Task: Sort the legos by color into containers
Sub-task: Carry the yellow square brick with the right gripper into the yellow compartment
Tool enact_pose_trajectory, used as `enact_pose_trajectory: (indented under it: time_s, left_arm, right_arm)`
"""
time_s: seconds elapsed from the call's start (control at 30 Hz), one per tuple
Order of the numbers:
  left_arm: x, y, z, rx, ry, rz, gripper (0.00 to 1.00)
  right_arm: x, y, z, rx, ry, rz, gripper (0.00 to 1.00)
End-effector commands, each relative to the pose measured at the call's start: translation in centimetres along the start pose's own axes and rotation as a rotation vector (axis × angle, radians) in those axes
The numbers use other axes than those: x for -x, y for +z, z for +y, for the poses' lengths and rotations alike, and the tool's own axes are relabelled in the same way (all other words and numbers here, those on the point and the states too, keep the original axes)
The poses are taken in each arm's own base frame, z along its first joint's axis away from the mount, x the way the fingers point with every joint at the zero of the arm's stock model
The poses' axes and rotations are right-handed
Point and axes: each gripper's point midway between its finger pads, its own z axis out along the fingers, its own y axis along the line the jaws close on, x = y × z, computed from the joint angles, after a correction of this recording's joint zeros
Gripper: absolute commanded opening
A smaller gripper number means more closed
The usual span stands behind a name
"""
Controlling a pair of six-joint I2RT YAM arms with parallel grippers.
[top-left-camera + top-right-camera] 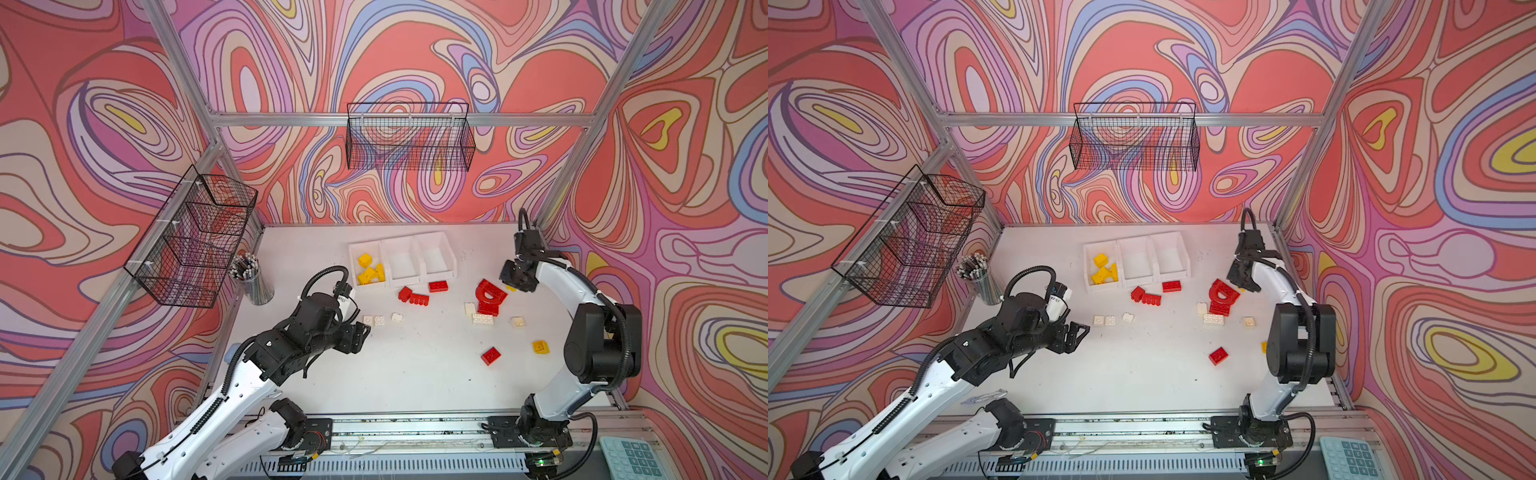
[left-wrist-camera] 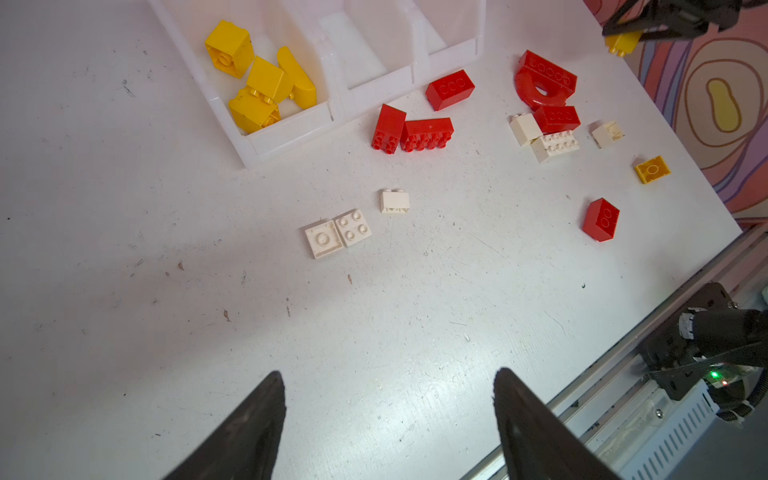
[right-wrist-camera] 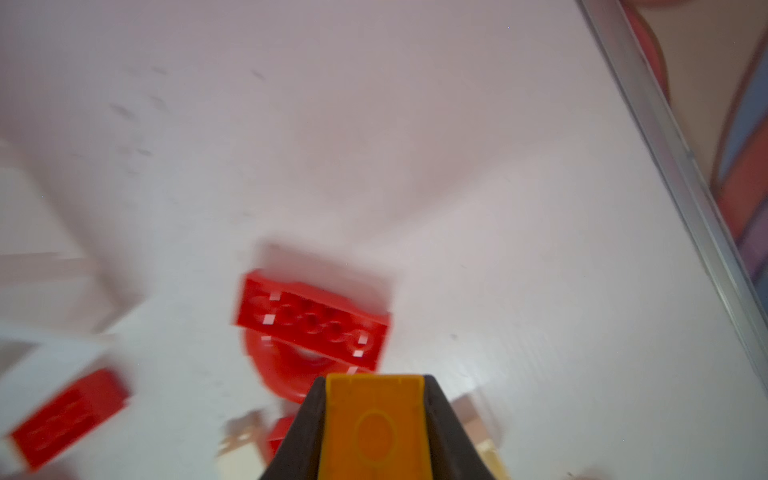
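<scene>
The robot's right gripper needs to release the yellow lego among the other yellow legos in their white bin (image 1: 365,269).
My right gripper (image 3: 375,379) is shut on a yellow lego (image 3: 374,432), held just above the table beside the red arch piece (image 1: 491,293). In a top view this gripper (image 1: 513,282) is right of the containers (image 1: 419,257), three joined white bins. The leftmost bin holds several yellow legos (image 1: 369,266); the other two look empty. Red legos (image 1: 438,286), white legos (image 1: 374,320) and one yellow lego (image 1: 540,346) lie loose on the table. My left gripper (image 2: 388,374) is open and empty, hovering at the left (image 1: 361,332) near two flat white pieces (image 2: 336,232).
Black wire baskets hang on the left wall (image 1: 195,241) and the back wall (image 1: 409,137). A silver metal cup of pencils (image 1: 253,278) stands at the table's left edge. A metal rail (image 1: 415,428) runs along the front, with a calculator (image 1: 629,457) at its right end.
</scene>
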Motion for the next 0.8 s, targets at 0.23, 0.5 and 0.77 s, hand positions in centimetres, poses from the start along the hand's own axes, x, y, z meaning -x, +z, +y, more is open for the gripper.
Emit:
enact_pose_trajectory:
  time_s: [0.23,0.5,0.77]
  left_arm:
    - [0.0,-1.6,1.6,0.1,-0.006,0.005,0.79]
    - [-2.1,-2.8,2.5,0.107,-0.03,-0.01,0.79]
    - [-2.2,-2.4,2.5,0.109,-0.02,0.001,0.79]
  right_arm:
    - [-2.4,-3.7,28.9,0.389,-0.3,-0.051,0.16]
    - [-8.4,-2.9,40.4,0.641,-0.356,-0.042,0.14]
    - [-10.2,-1.8,42.5,0.725,-0.345,-0.037,0.42]
